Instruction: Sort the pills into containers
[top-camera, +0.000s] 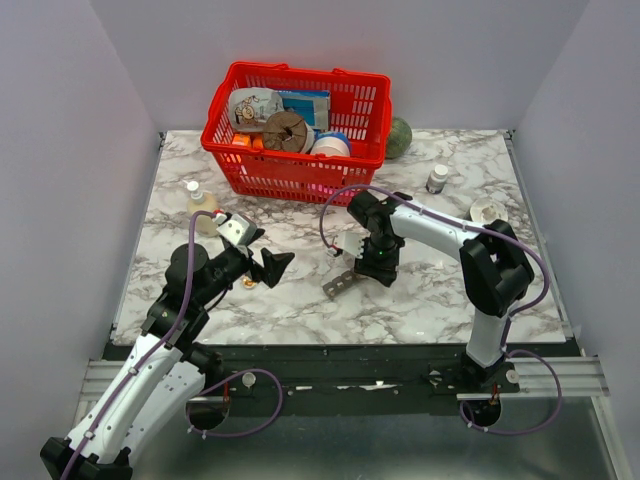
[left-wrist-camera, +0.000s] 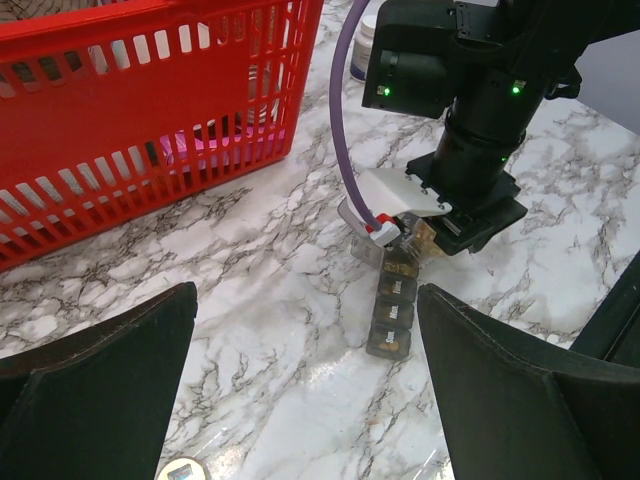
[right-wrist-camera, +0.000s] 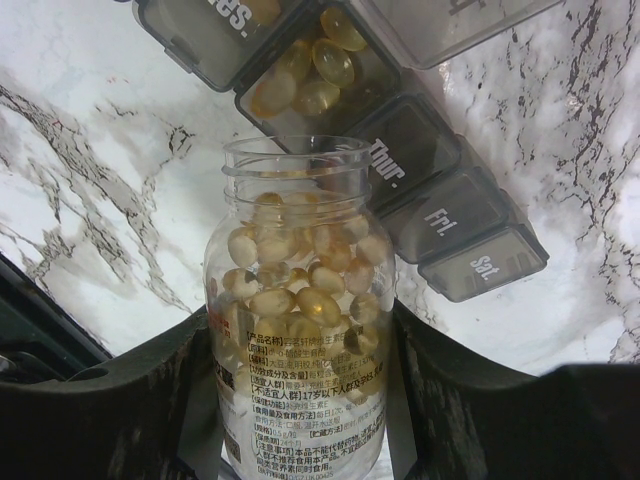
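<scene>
I will next move my left gripper to the small round cap on the marble and close it on the cap's sides (top-camera: 248, 283) (left-wrist-camera: 182, 471).
The containers are one dark grey strip of day-marked compartments (top-camera: 341, 284), lying on the marble in front of the right arm. It also shows in the left wrist view (left-wrist-camera: 391, 312) and the right wrist view (right-wrist-camera: 452, 205). My right gripper (top-camera: 379, 262) (right-wrist-camera: 300, 400) is shut on a clear pill bottle (right-wrist-camera: 297, 300) full of yellow softgel pills. The uncapped bottle mouth points at an open compartment (right-wrist-camera: 310, 70) that holds several pills. The Thur, Fri and Sat lids are closed. My left gripper (top-camera: 272, 268) (left-wrist-camera: 305, 330) is open and empty, just left of the strip.
A red mesh basket (top-camera: 290, 178) (left-wrist-camera: 150, 120) full of goods stands at the back. A small bottle (top-camera: 200, 207) stands at the left. A white-and-grey bottle (top-camera: 437, 178), a white cap (top-camera: 487, 211) and a green ball (top-camera: 399, 138) are at the back right. A small round cap (left-wrist-camera: 181, 469) lies near my left gripper.
</scene>
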